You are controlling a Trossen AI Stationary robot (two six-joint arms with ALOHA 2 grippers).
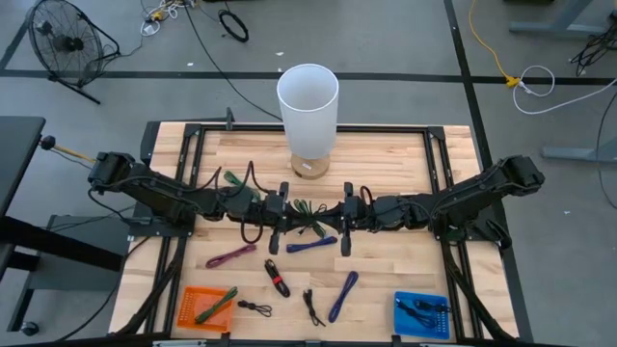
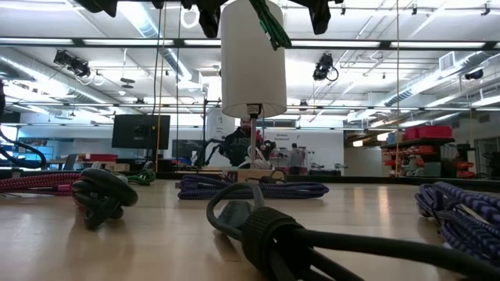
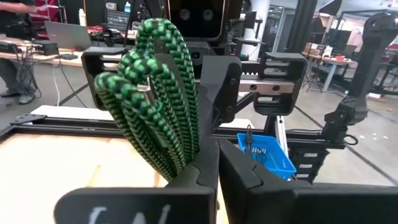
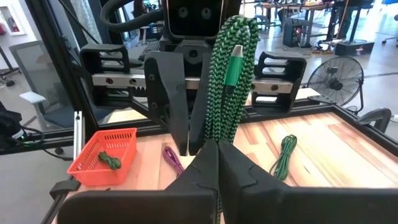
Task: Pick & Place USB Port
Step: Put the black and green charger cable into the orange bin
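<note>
The green cable's coil is beside my left gripper's shut fingers, so I should open that gripper and close it around the coil's strands [image 3: 171, 127] before my right gripper opens.
A coiled green braided USB cable [image 1: 307, 209] hangs in the air over the middle of the table, between my two grippers. My left gripper [image 1: 291, 218] comes in from the table's left and my right gripper [image 1: 333, 218] from the right. They face each other, my right gripper shut on the coil and my left shut beside it. The left wrist view shows the coil [image 3: 155, 93] running on past my left gripper [image 3: 217, 155]. In the right wrist view its green plug [image 4: 233, 62] lies against the strands above my right gripper [image 4: 217, 152]. The low view shows a piece of the cable [image 2: 269, 23] high above the tabletop. My left gripper is shut beside the coil, with nothing [image 3: 179, 167] between its two fingers. The fingers come in level from the table's left. The coil is clear of the table and reaches toward the other gripper. My right gripper pinches the coil's end [image 4: 213, 134] between its two fingers, several strands together. The fingers come in nearly level from the table's right. The coil is lifted clear, with the plug lying along it just beyond the fingertips.
A tall white cylinder [image 1: 308, 96] stands on a wooden disc at the far middle. Loose cables lie near the front: maroon [image 1: 231, 255], blue [image 1: 310, 245], blue [image 1: 342, 294] and black ones [image 1: 278, 278]. An orange bin [image 1: 190, 294] sits front left and a blue bin [image 1: 403, 301] front right.
</note>
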